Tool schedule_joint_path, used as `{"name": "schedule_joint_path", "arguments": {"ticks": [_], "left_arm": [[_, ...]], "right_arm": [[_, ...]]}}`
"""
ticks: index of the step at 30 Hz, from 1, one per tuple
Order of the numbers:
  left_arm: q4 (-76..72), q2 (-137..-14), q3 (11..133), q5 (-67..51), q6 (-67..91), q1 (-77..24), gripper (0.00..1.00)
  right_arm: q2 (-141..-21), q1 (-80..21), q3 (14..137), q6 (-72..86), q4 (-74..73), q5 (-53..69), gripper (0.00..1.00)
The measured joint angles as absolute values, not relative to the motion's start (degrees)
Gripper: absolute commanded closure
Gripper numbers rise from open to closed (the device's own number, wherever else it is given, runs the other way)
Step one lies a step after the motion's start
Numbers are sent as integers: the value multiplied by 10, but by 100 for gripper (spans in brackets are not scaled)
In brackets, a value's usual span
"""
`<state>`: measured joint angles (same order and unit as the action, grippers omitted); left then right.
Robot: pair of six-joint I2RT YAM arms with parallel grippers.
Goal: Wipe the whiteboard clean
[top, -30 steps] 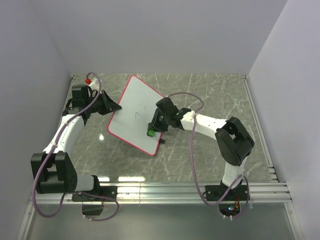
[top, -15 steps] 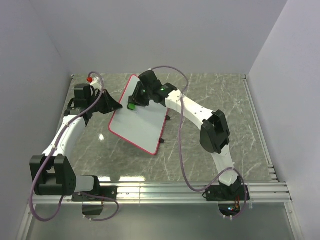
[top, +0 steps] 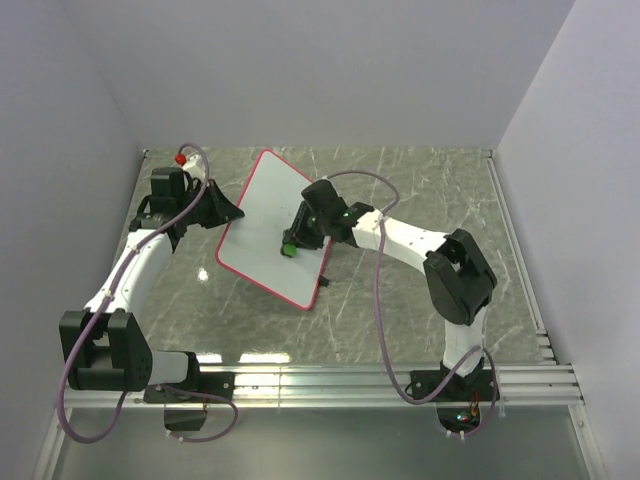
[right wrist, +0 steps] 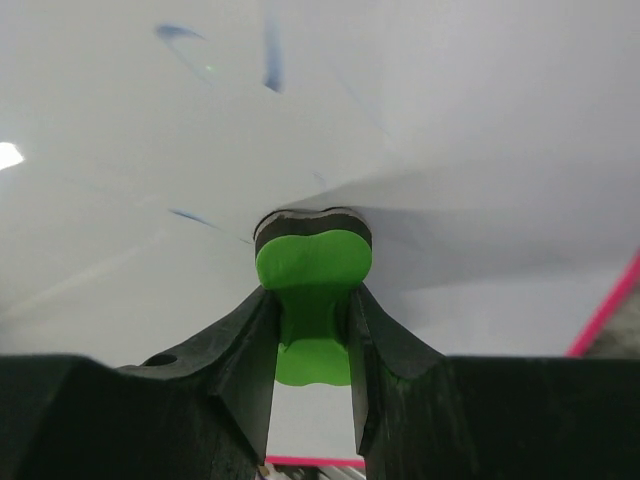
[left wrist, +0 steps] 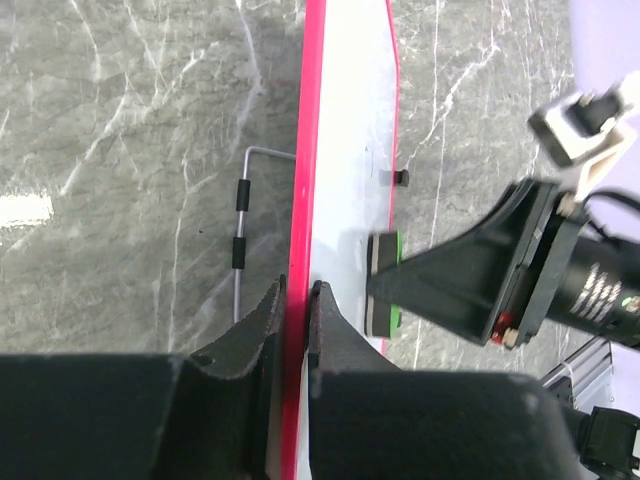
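Next, my right gripper sets the green eraser down on the bare table [top: 378, 263] beside the black tab edge of the whiteboard.
The whiteboard [top: 262, 215], white with a thin red rim, lies tilted on the table's left half. My left gripper [top: 232, 214] is shut on its left rim, and the wrist view shows the red rim [left wrist: 303, 200] clamped between the jaws. My right gripper [top: 291, 243] is shut on the green bone-shaped eraser [top: 287, 247] and presses it against the board's middle. In the right wrist view the eraser [right wrist: 312, 262] touches the white surface [right wrist: 450, 120], with faint blue pen marks [right wrist: 271, 60] above it.
A thin metal stand wire [left wrist: 240, 235] with black sleeves lies under the board's left side. A small black tab [top: 327, 283] sits off the board's lower right edge. Grey walls close the table on three sides, and a metal rail [top: 380, 380] runs along the near edge.
My right gripper swept the eraser from the board's lower right to its upper left, then back down to the middle. The left gripper kept its hold on the rim.
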<state>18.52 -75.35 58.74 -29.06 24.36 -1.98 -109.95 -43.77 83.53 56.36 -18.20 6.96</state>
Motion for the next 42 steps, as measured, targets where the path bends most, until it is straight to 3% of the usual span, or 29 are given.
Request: {"name": "schedule_joint_path", "arguments": {"ticks": [7, 16, 19, 33, 36, 42], "left_arm": [[185, -760, 596, -291, 231, -20, 100], [181, -763, 599, -286, 232, -22, 100], [179, -764, 599, -283, 234, -22, 100], [195, -772, 609, -282, 217, -23, 100], [195, -773, 612, -283, 214, -23, 100], [190, -774, 613, -283, 208, -23, 100]], "right_arm": [[-1102, -439, 846, 559, -221, 71, 100], [-1240, -439, 1156, 547, -323, 68, 100], [-1269, -437, 1209, 544, -330, 64, 100], [-1103, -418, 811, 563, -180, 55, 100], [-1108, -418, 827, 559, -206, 54, 100], [-1182, -398, 986, 547, -292, 58, 100]]}}
